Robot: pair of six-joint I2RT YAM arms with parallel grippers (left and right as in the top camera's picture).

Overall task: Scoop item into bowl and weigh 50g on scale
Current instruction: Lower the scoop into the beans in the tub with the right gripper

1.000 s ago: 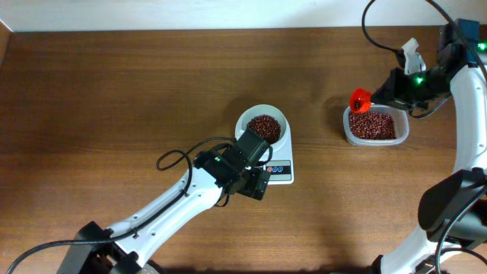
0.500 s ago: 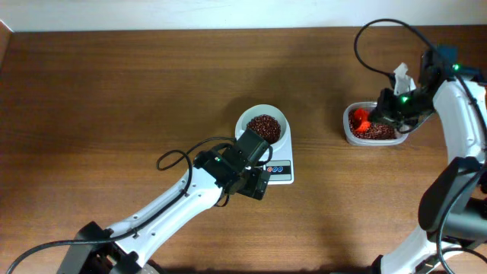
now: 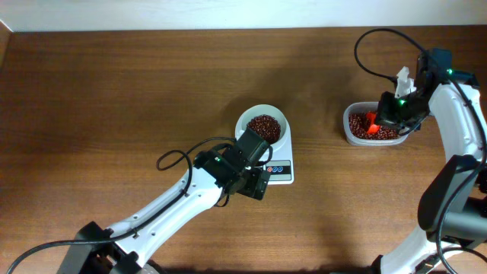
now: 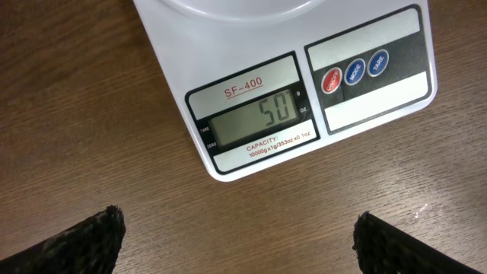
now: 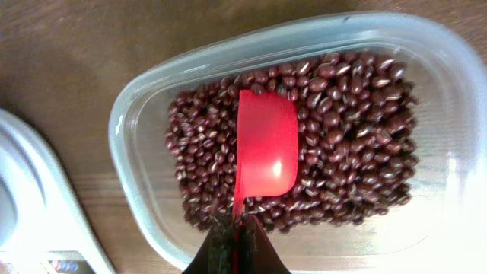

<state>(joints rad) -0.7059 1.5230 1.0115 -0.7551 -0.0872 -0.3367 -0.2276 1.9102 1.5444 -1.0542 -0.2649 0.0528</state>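
Note:
The red scoop will go down on the beans in the middle of the clear tub (image 3: 377, 122) (image 5: 295, 144) from my right gripper.
A white bowl (image 3: 262, 126) holding red-brown beans (image 3: 264, 127) sits on the white scale (image 3: 275, 169). In the left wrist view the scale (image 4: 289, 99) shows 50 on its display. My left gripper (image 4: 240, 247) is open and empty, hovering over the table just in front of the scale. My right gripper (image 5: 237, 240) is shut on the handle of a red scoop (image 5: 266, 144), which rests on the beans (image 5: 342, 137) in the clear tub (image 5: 152, 99). The scoop (image 3: 371, 124) also shows in the overhead view inside the tub (image 3: 374, 127).
The right arm reaches over the clear tub at the right side of the wooden table (image 3: 114, 99). A black cable (image 3: 183, 156) loops beside the left arm. The scale's edge (image 5: 23, 198) sits left of the tub.
My right gripper has brought the red scoop down from above the tub's left rim into the tub, where it now rests on the beans. The left arm has not moved.

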